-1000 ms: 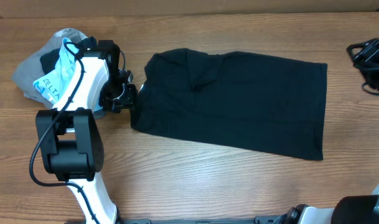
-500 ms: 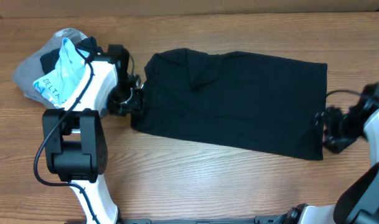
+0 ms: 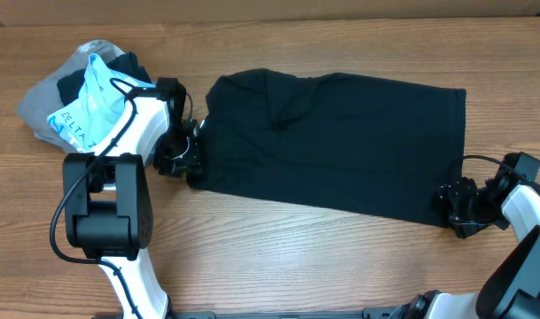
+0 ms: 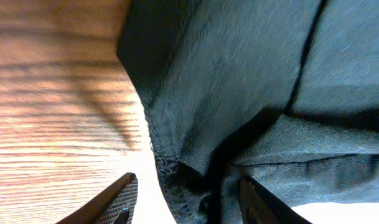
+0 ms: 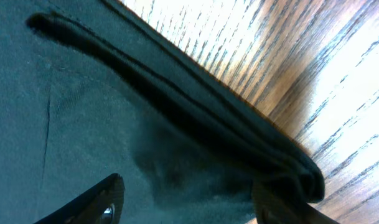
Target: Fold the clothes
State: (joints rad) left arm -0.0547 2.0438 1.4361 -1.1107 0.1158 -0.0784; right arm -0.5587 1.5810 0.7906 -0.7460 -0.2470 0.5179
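My right gripper's open fingers sit beside the black shirt's thick, curled folded edge, so they should take the shirt's corner [image 5: 308, 182] and pull it flat toward the front first.
The black shirt [image 3: 340, 142] lies flat on the wooden table as a wide folded rectangle. My left gripper [image 3: 190, 165] sits at its lower left corner. In the left wrist view the jaws [image 4: 188, 202] stand open, and the shirt's frayed corner [image 4: 177, 180] lies between them, apart from the left finger [image 4: 122, 200]. My right gripper [image 3: 453, 206] is at the shirt's lower right corner. Its jaws [image 5: 189, 205] are open over the cloth [image 5: 83, 93], just inside the thick folded edge [image 5: 239, 124].
A heap with a light blue lettered shirt [image 3: 79, 111] and a grey garment [image 3: 48, 93] lies at the far left, right behind my left arm. The left arm's base [image 3: 202, 313] stands near the front edge. Bare wood [image 3: 278, 257] runs in front of the shirt.
My right arm has swung in from the far right edge to the shirt's lower right corner. The left gripper has shifted slightly down along the shirt's left edge to its corner.
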